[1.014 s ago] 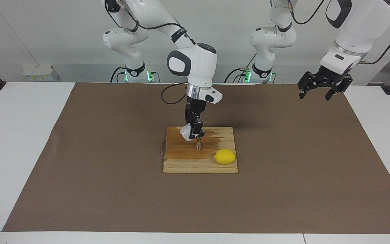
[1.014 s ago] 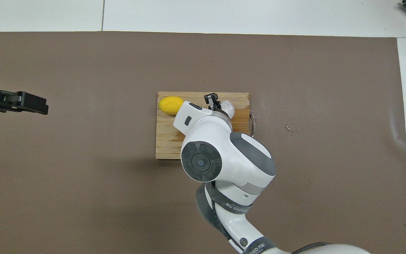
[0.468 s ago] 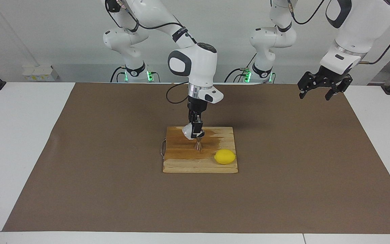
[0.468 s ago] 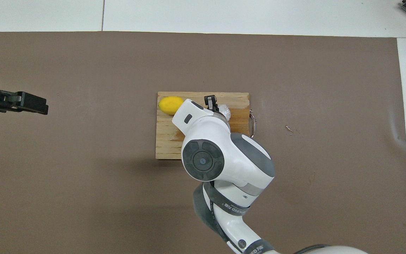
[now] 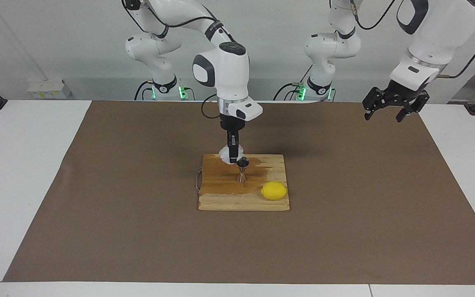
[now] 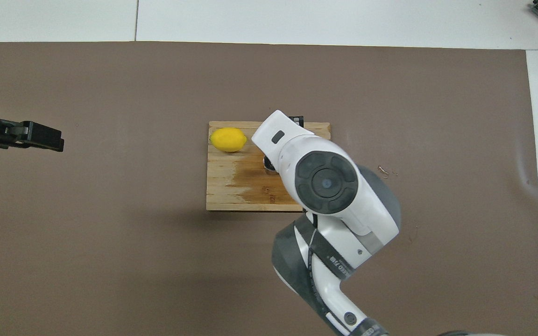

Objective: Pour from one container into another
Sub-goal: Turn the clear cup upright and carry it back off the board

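Note:
My right gripper is holding the crinkled whitish cup, which hangs just above the cutting board. It will let go of the cup on the brown mat, just out from the board's wire handle [image 6: 390, 169].
On the wooden cutting board [image 5: 221, 198] stands the small steel jigger [image 5: 242, 171], upright; in the overhead view only its rim [image 6: 267, 164] peeks out beside the right arm. My right gripper [image 5: 232, 156] points straight down beside the jigger, over the board. It is shut on the crinkled whitish cup [image 5: 224, 155], which hangs close to level just above the board. The arm hides the cup in the overhead view. My left gripper [image 5: 389, 112] [image 6: 56, 139] waits open and empty in the air over the mat at the left arm's end.
A yellow lemon [image 5: 273, 190] [image 6: 228, 139] lies on the board's corner farther from the robots, toward the left arm's end. The board [image 6: 231, 186] has a wire handle and a dark wet patch. A brown mat [image 5: 97, 206] covers the table.
The right wrist has turned closer to upright and risen a little beside the jigger, bringing the tilted cup back toward level. The left arm has not moved.

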`<state>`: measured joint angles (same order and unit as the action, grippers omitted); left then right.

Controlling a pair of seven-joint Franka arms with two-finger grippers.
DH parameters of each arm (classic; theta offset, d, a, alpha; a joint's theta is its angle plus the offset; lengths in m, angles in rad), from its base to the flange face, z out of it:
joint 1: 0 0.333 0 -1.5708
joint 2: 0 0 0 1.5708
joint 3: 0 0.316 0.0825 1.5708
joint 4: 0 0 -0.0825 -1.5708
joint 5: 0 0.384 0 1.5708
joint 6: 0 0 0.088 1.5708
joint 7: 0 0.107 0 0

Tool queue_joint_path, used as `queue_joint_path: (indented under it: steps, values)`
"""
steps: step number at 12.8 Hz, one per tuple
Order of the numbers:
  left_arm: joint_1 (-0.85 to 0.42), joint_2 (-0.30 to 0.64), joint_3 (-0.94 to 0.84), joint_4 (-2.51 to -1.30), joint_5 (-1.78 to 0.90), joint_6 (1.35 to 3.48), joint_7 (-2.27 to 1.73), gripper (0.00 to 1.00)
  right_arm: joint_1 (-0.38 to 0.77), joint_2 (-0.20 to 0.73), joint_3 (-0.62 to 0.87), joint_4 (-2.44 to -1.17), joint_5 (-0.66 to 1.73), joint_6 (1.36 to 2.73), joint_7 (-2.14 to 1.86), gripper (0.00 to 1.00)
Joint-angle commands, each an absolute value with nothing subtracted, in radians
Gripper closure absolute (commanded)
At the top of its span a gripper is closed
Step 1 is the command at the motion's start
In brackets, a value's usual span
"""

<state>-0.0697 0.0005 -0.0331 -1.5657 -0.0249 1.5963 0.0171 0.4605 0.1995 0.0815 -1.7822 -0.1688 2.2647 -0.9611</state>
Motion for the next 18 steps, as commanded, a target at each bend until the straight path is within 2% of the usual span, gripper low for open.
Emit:
queue_joint_path:
  steps: [1, 4, 9, 12, 15, 18]
  values:
    - [-0.066, -0.029, -0.032, -1.597, -0.012, 1.592, 0.031, 0.0, 0.355, 0.155, 0.091, -1.83, 0.044, 2.284, -1.159, 0.99]
    - [-0.066, -0.029, -0.032, -1.597, -0.012, 1.592, 0.031, 0.0, 0.218, 0.143, 0.091, -1.884, 0.275, 2.284, -1.383, 0.98]
    - [-0.066, -0.029, -0.032, -1.597, -0.012, 1.592, 0.031, 0.0, -0.015, 0.101, 0.089, -2.072, 0.674, 2.28, -1.802, 0.97]
    - [-0.066, -0.029, -0.032, -1.597, -0.012, 1.592, 0.031, 0.0, -0.084, 0.12, 0.089, -2.167, 0.877, 2.283, -1.968, 0.97]
    - [-0.066, -0.029, -0.032, -1.597, -0.012, 1.592, 0.031, 0.0, -0.129, 0.146, 0.089, -2.186, 0.91, 2.276, -2.069, 0.97]
    - [-0.066, -0.029, -0.032, -1.597, -0.012, 1.592, 0.031, 0.0, -0.161, 0.21, 0.089, -2.192, 0.955, 2.272, -2.187, 0.97]
